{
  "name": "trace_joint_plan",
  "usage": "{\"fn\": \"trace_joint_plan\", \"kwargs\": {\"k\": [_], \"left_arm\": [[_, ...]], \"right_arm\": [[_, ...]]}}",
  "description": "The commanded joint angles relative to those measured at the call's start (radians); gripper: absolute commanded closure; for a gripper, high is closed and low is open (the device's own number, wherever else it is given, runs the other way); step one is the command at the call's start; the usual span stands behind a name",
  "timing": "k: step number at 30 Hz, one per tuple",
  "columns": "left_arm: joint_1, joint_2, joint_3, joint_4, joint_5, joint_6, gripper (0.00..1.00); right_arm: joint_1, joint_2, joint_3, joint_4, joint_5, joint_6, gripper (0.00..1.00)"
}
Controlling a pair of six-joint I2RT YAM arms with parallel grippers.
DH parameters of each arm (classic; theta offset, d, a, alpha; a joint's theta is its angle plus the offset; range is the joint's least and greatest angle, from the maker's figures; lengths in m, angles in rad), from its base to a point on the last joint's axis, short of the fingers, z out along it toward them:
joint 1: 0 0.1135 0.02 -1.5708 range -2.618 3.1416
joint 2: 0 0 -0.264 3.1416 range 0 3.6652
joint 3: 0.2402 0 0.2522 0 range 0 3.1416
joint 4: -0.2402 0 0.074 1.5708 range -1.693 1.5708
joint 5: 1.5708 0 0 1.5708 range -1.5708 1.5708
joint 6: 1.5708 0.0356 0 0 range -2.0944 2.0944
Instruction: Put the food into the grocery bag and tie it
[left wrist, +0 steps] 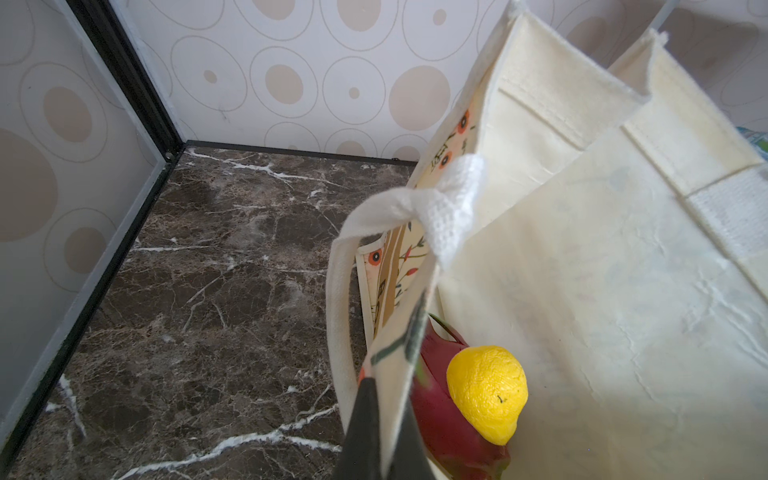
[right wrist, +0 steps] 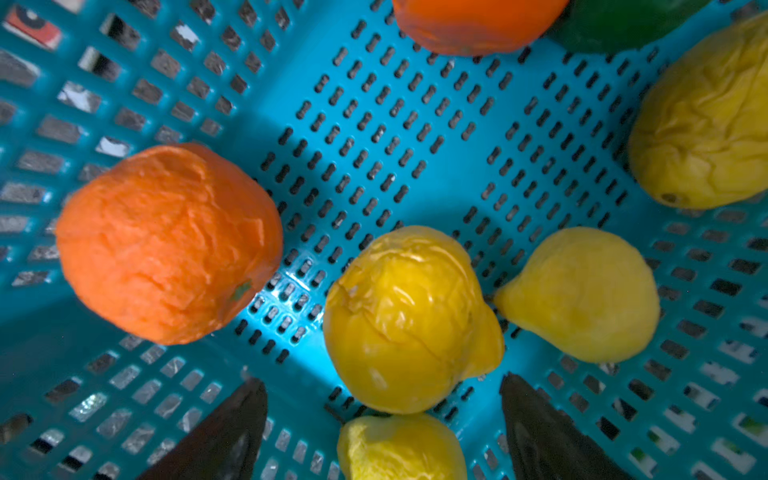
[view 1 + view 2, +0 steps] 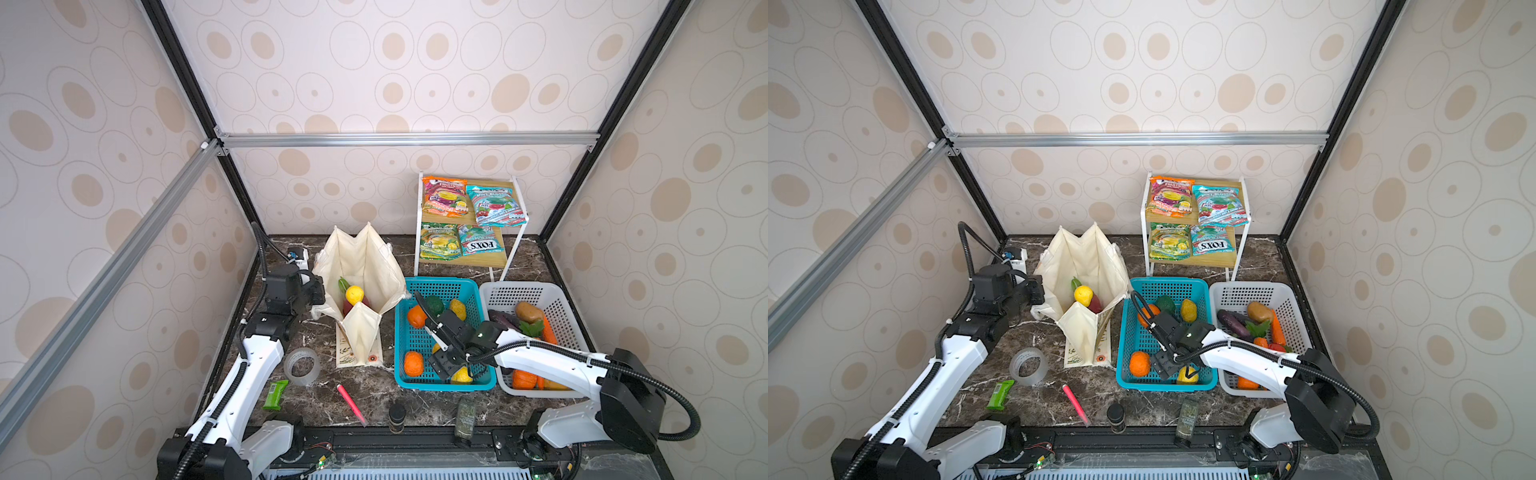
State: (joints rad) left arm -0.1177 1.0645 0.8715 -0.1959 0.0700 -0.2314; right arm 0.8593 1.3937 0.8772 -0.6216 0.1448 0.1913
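Observation:
The bigger yellow fruit is touching the smaller one and is beyond the fingertips of my right gripper, so next I reach forward and close around the bigger fruit's middle [image 2: 404,320].
The cream grocery bag [image 3: 365,257] [image 3: 1088,257] stands open at the back left. Inside it a yellow citrus [image 1: 486,390] lies on a pink dragon fruit [image 1: 449,432]. My left gripper [image 1: 388,399] [image 3: 319,308] is shut on the bag's left wall [image 1: 582,270]. My right gripper [image 2: 383,380] [image 3: 451,370] hangs open, low inside the turquoise basket [image 3: 440,283]. One yellow fruit [image 2: 403,320] lies just ahead of its fingertips and another [image 2: 399,449] between its fingers, neither one gripped. An orange [image 2: 166,245] lies to one side. Fox's candy packets [image 3: 444,195] sit on the rack.
A white basket [image 3: 519,291] right of the turquoise one holds an eggplant [image 3: 503,320], carrots and a potato. A tape roll [image 3: 302,365], green bar [image 3: 275,395], pink pen [image 3: 351,403] and two dark jars [image 3: 397,417] [image 3: 465,419] lie along the front. The wooden rack [image 3: 509,266] stands behind the baskets.

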Motion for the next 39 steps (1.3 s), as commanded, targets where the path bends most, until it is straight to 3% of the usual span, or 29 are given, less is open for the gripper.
{"fn": "trace_joint_plan", "kwargs": {"k": [1, 7, 12, 20, 25, 33, 39], "left_arm": [[0.006, -0.009, 0.020, 0.037, 0.004, -0.001, 1.00], [0.006, -0.011, 0.022, 0.034, 0.002, -0.001, 1.00], [0.005, -0.014, 0.018, 0.038, 0.002, -0.001, 1.00], [0.006, -0.015, 0.024, 0.032, -0.009, 0.003, 1.00], [0.006, -0.017, 0.019, 0.040, 0.002, -0.002, 1.00], [0.006, -0.017, 0.019, 0.037, 0.004, -0.002, 1.00], [0.005, -0.015, 0.021, 0.036, 0.002, 0.000, 1.00]], "right_arm": [[0.000, 0.030, 0.003, 0.023, 0.068, -0.043, 0.12], [-0.001, 0.055, 0.012, 0.025, 0.064, -0.050, 0.19], [-0.006, 0.094, 0.031, 0.024, 0.055, -0.043, 0.19], [-0.089, 0.143, -0.001, 0.189, -0.106, -0.031, 0.20], [-0.099, 0.203, 0.050, 0.145, -0.071, -0.022, 0.22], [-0.105, 0.140, 0.009, 0.148, -0.117, -0.011, 0.18], [-0.103, 0.071, -0.006, 0.069, -0.072, 0.007, 0.13]]}}
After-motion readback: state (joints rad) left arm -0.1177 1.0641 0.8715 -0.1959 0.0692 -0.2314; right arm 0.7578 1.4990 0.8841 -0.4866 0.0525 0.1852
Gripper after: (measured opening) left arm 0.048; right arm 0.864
